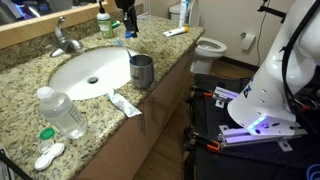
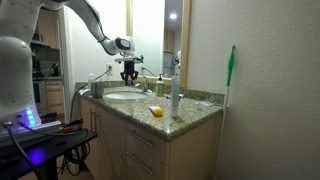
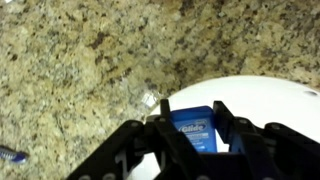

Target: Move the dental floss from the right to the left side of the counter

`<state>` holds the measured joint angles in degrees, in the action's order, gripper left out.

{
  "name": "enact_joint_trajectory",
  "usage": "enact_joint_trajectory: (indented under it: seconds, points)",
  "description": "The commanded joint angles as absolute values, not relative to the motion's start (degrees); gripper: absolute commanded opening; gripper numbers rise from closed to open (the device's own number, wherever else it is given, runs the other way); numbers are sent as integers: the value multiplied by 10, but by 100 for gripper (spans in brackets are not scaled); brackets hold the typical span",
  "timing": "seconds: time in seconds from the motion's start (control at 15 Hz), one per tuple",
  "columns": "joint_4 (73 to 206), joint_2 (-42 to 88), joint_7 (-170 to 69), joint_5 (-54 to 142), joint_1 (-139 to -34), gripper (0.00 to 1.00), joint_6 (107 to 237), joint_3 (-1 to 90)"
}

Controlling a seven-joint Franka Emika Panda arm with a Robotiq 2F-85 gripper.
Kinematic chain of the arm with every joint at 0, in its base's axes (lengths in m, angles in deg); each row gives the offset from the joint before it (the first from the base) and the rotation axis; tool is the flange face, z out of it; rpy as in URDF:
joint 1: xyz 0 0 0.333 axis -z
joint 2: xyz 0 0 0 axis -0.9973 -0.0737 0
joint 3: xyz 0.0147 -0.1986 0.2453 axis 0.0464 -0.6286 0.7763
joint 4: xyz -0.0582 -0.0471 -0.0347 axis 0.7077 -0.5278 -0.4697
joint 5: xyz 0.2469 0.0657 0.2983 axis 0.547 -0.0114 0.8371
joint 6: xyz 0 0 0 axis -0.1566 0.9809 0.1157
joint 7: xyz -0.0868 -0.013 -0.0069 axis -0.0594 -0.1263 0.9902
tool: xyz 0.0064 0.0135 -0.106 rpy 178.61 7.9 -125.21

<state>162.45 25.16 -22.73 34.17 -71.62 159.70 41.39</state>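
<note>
The robot's gripper should release the dental floss, now held over the sink's edge, on the granite counter [image 1: 34,103] behind the clear bottle.
My gripper [image 3: 195,114] is shut on the dental floss [image 3: 196,132], a small flat blue container held between the two black fingers. In the wrist view it hangs over the edge where the white sink [image 3: 270,100] meets the speckled granite counter [image 3: 80,70]. In both exterior views the gripper [image 1: 128,27] [image 2: 129,73] is above the sink's edge. The floss shows as a small blue spot under the gripper in both exterior views.
A metal cup [image 1: 142,71], a white-and-orange tube [image 1: 125,103], a clear bottle [image 1: 62,112] and a white-and-green case [image 1: 48,155] lie around the sink. The faucet [image 1: 62,38] stands behind it. A toilet [image 1: 208,47] is beyond the counter's end.
</note>
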Motion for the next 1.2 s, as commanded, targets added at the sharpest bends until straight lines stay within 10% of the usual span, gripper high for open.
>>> enact_joint_trajectory:
  seconds: [0.0, 0.4, 0.47, 0.6, 0.67, 1.13]
  points:
    - [1580, 271, -289, 246, -797, 21, 1522, 432]
    - [1496, 267, -247, 213, -848, 21, 1485, 466]
    - [1483, 267, -241, 214, -851, 46, 1483, 468]
    - [1486, 267, -244, 214, -851, 46, 1483, 468]
    - [1488, 265, -244, 214, -850, 21, 1483, 467]
    - [1407, 179, -55, 295, -842, 21, 1482, 502]
